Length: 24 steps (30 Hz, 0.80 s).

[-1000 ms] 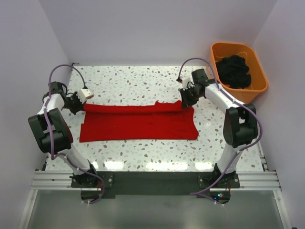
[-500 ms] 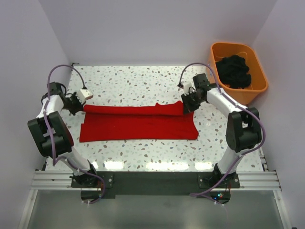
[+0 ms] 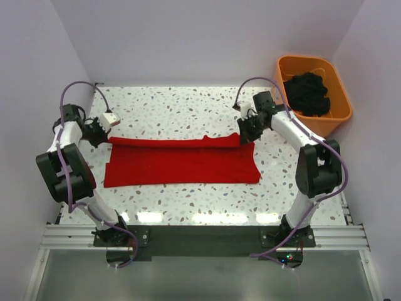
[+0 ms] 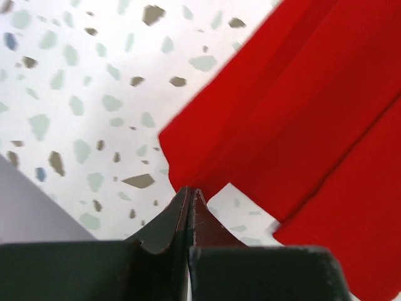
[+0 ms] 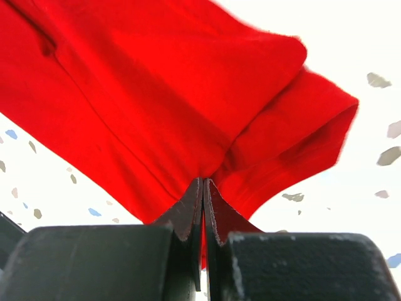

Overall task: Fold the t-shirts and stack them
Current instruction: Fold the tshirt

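Note:
The far edge of the red t-shirt bulges near the robot's right gripper, so the left gripper should put its corner down and grab the cloth at the bulge (image 3: 205,140).
A red t-shirt (image 3: 182,162) lies as a long band across the middle of the speckled table, its far edge lifted into a fold. My left gripper (image 3: 105,134) is shut on the shirt's far left corner; the left wrist view shows its jaws (image 4: 190,191) pinched on the red cloth (image 4: 301,94). My right gripper (image 3: 245,135) is shut on the far right corner; the right wrist view shows red cloth (image 5: 156,81) bunched at the closed jaws (image 5: 203,183). Both corners are held just above the table.
An orange plastic tub (image 3: 341,106) with a heap of black cloth (image 3: 307,93) stands at the back right, close to the right arm. The white walls close in the table on the left, back and right.
Both grippers have shifted slightly with the shirt's far edge still held; the right one moved a little right, then back, and the left one moved a little away. The fold stays stretched between them.

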Available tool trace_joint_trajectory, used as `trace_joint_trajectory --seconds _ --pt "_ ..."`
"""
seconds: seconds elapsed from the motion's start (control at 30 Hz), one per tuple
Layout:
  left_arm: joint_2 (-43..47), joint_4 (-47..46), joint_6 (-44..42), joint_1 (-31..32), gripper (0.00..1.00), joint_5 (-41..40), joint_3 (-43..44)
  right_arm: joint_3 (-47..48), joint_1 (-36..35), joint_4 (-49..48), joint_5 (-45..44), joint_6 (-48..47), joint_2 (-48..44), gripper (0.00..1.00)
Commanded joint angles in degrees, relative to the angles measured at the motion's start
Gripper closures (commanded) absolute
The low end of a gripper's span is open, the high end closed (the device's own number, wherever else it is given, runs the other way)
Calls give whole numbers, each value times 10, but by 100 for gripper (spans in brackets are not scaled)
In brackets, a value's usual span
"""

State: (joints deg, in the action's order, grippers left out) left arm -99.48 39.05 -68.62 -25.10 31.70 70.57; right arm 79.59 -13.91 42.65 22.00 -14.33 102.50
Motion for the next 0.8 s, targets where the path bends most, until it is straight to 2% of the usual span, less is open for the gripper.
trace_joint_trajectory --seconds 0.0,0.2,0.43,0.77 --pt "9 10 14 -10 100 24 53 46 4 22 6 -12 -14 100" --pt "29 35 -2 -12 100 28 52 20 5 28 14 -15 -44 100" --pt "37 45 -31 -17 100 17 11 -39 2 21 14 -20 -57 100" --pt "0 -16 -29 -19 100 -21 -41 -68 -5 -22 -6 -20 -13 100"
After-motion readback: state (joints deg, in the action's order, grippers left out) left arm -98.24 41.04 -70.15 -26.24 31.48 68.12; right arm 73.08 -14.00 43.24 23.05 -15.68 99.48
